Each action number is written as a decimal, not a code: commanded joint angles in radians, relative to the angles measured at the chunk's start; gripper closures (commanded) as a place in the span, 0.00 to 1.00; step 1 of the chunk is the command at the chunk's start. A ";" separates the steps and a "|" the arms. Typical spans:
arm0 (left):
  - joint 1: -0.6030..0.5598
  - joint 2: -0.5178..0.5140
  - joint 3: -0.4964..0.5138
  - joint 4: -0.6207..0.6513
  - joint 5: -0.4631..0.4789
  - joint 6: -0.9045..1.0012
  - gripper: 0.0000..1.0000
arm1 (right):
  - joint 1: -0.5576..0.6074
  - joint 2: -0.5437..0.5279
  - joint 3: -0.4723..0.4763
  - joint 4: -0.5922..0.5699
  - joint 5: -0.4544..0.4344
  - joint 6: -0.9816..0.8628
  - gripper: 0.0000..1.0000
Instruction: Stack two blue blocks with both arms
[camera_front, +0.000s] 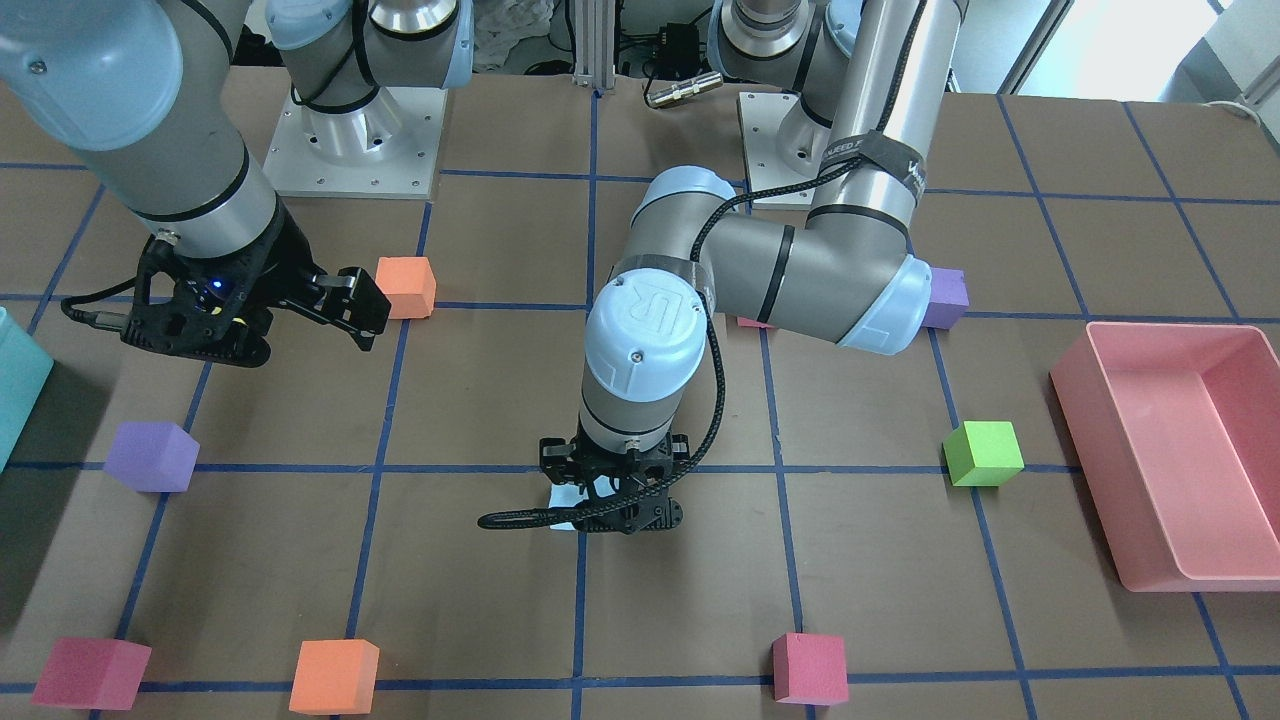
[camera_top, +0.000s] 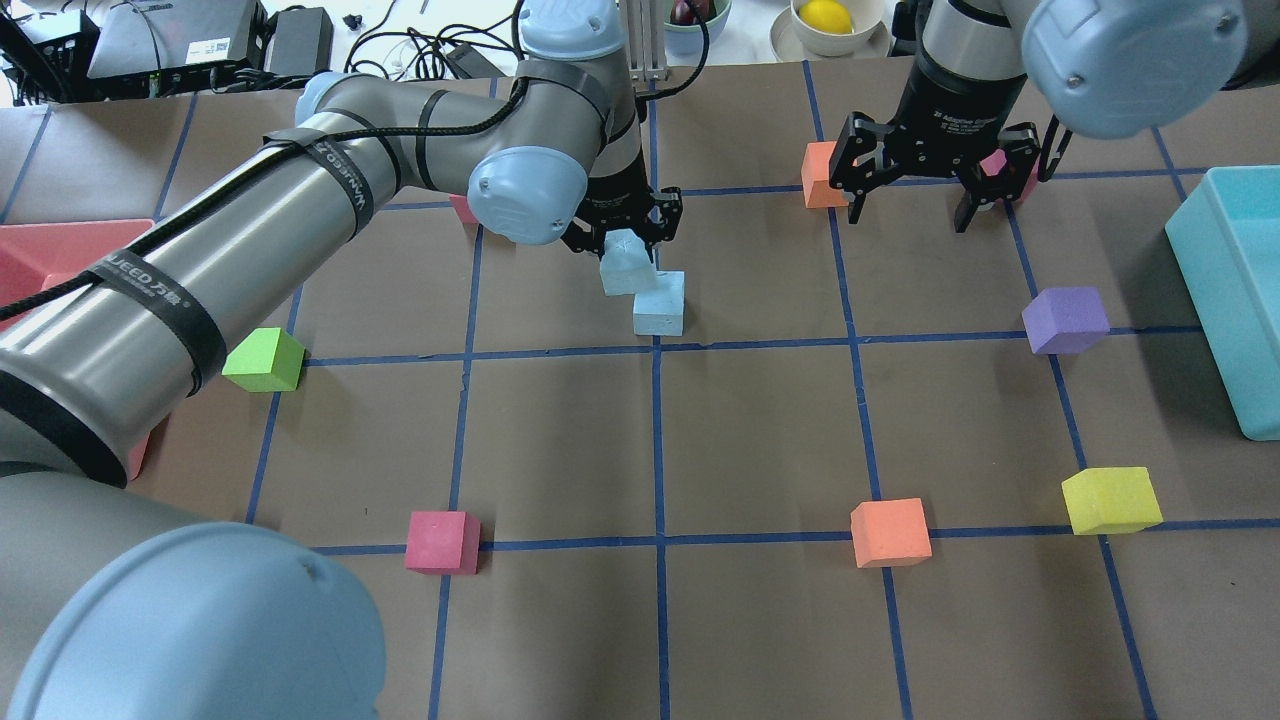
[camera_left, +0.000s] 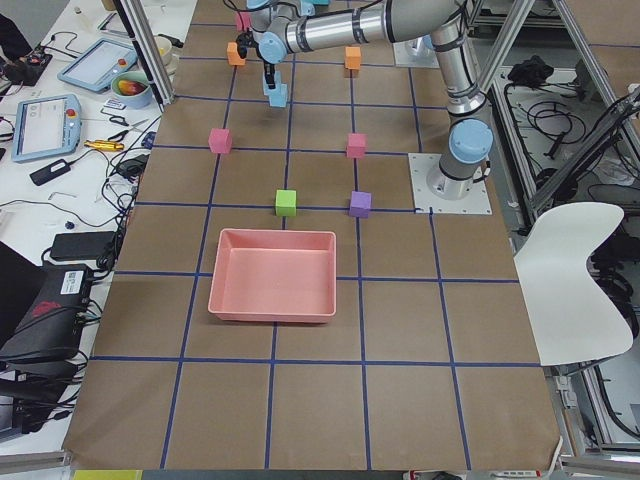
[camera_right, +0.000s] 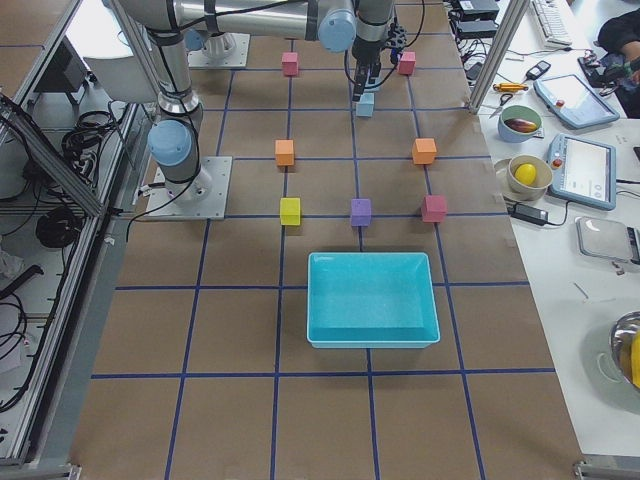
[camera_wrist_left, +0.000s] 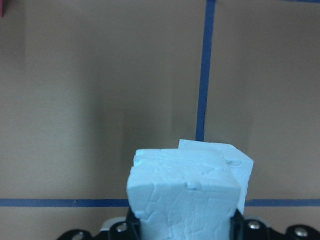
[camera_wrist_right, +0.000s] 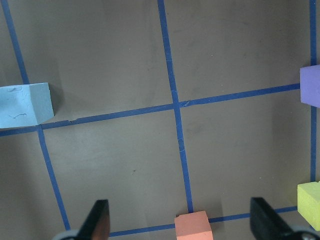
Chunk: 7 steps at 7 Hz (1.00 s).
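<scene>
I will let go of the pale blue block with my left gripper on top of the second blue block (camera_front: 577, 482) (camera_wrist_left: 217, 172) below it.
My left gripper (camera_top: 622, 238) is shut on a pale blue block (camera_top: 628, 272), which it holds tilted. The block fills the bottom of the left wrist view (camera_wrist_left: 182, 197). The second blue block (camera_top: 660, 308) rests on the table just beside and below it, partly behind it in the left wrist view (camera_wrist_left: 231, 161). I cannot tell if the two touch. In the front view the left gripper (camera_front: 610, 505) hides most of both. My right gripper (camera_top: 912, 212) hangs open and empty over the table to the right. Its fingers (camera_wrist_right: 97, 222) frame an orange block on the table, with a blue block (camera_wrist_right: 25, 105) at the left edge.
An orange block (camera_top: 818, 175) and a pink block (camera_top: 1000, 168) lie close to the right gripper. A purple block (camera_top: 1065, 320), a teal bin (camera_top: 1235, 300), a yellow block (camera_top: 1110, 500), an orange block (camera_top: 890, 532), a pink block (camera_top: 440, 542), a green block (camera_top: 265, 360) and a pink tray (camera_front: 1170, 450) lie around.
</scene>
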 joint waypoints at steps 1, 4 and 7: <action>-0.025 -0.016 0.001 0.026 -0.001 -0.014 1.00 | 0.001 -0.041 0.015 0.011 -0.005 -0.003 0.00; -0.036 -0.018 0.000 0.020 0.001 -0.014 1.00 | -0.007 -0.127 0.105 -0.008 -0.003 -0.082 0.00; -0.040 -0.024 -0.009 0.023 0.002 -0.014 1.00 | -0.015 -0.163 0.122 0.001 -0.005 -0.101 0.00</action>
